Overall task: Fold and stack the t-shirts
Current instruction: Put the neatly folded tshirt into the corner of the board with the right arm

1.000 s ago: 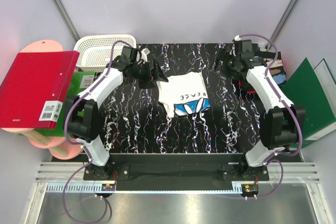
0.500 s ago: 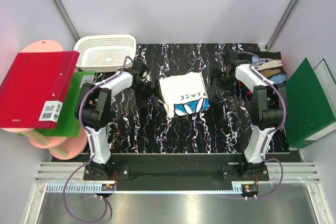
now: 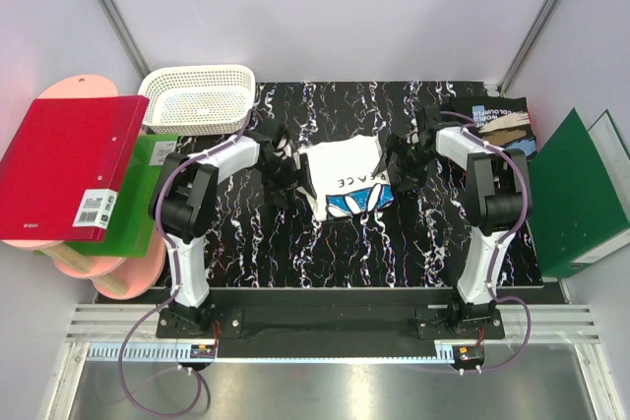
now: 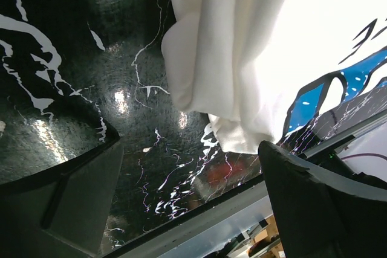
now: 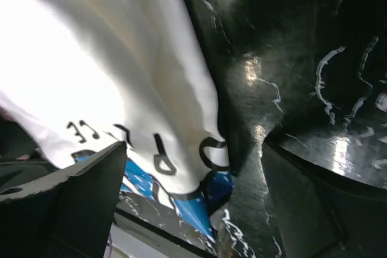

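Observation:
My right gripper should close on the folded side edge (image 3: 386,175) (image 5: 208,149) of the white t-shirt, at the spot where the dark lettering ends next to the blue print.
A white t-shirt (image 3: 345,176) with dark lettering and a blue print lies folded at the middle of the black marbled table (image 3: 315,243). My left gripper (image 3: 283,172) is open, low at the shirt's left edge; in the left wrist view the white folds (image 4: 242,46) lie just ahead of the open fingers (image 4: 314,203). My right gripper (image 3: 402,166) is open, low at the shirt's right edge; in the right wrist view the shirt's edge (image 5: 139,107) lies between the open fingers (image 5: 78,203). A black t-shirt with tan and blue print (image 3: 502,123) lies at the back right. A little red-orange cloth is in view beneath the black t-shirt.
A white lattice basket (image 3: 197,97) stands at the back left. A red binder (image 3: 69,169) and a green one (image 3: 143,199) lie off the table's left side on pink discs. Green binders (image 3: 586,194) stand at the right.
Both arms have come down from raised poses and moved inward; the grippers now sit low against the left and right edges of the white shirt. The shirt has hardly moved.

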